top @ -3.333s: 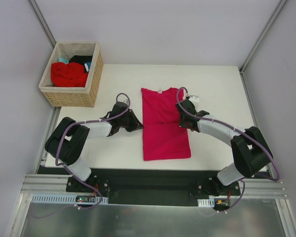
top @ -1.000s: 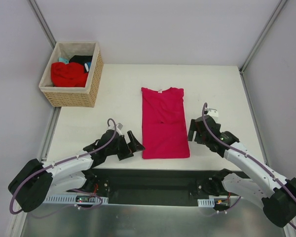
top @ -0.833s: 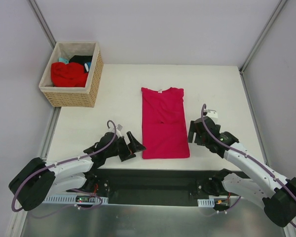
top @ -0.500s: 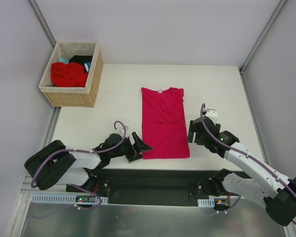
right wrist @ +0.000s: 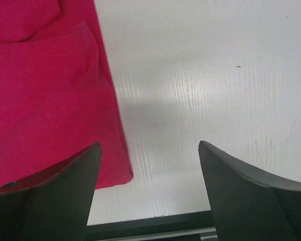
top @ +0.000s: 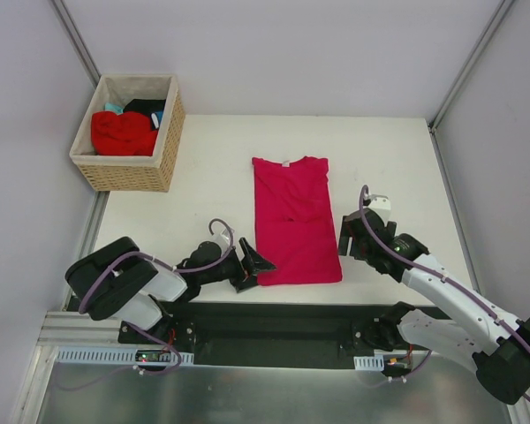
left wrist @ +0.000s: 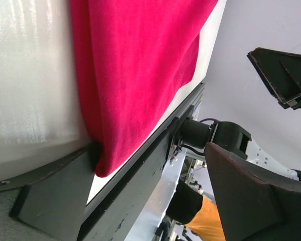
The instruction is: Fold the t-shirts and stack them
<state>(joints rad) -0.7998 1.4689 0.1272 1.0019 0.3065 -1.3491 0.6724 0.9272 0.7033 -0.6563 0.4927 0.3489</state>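
Next, I close my right gripper on the free corner (top: 340, 280) (right wrist: 128, 178) of the crimson-pink t-shirt's near folded edge, across from the t-shirt's corner at my left gripper.
A crimson-pink t-shirt (top: 291, 221) lies folded into a long strip in the middle of the table, neck at the far end. My left gripper (top: 258, 264) sits low at its near left corner, open. In the left wrist view the shirt's corner (left wrist: 125, 90) rests against the lower finger (left wrist: 55, 201), while the upper finger (left wrist: 251, 201) stands well off it. My right gripper (top: 343, 237) is open at the near right edge. Its left finger (right wrist: 45, 196) hangs over the cloth (right wrist: 45, 100), and its right finger (right wrist: 256, 201) hangs over bare table.
A wicker basket (top: 171, 124) stands at the far left corner, holding a brighter red tee (top: 122, 132) with black and teal cloth behind it. The table's near edge (top: 300, 296) runs just below the shirt's hem. The white tabletop (top: 203, 177) stretches left and right of the shirt.
My left gripper has slid toward the near edge along the shirt's left side until it meets the shirt's near left corner, and its jaws have opened wide. The right gripper has risen and moved right and toward the near edge.
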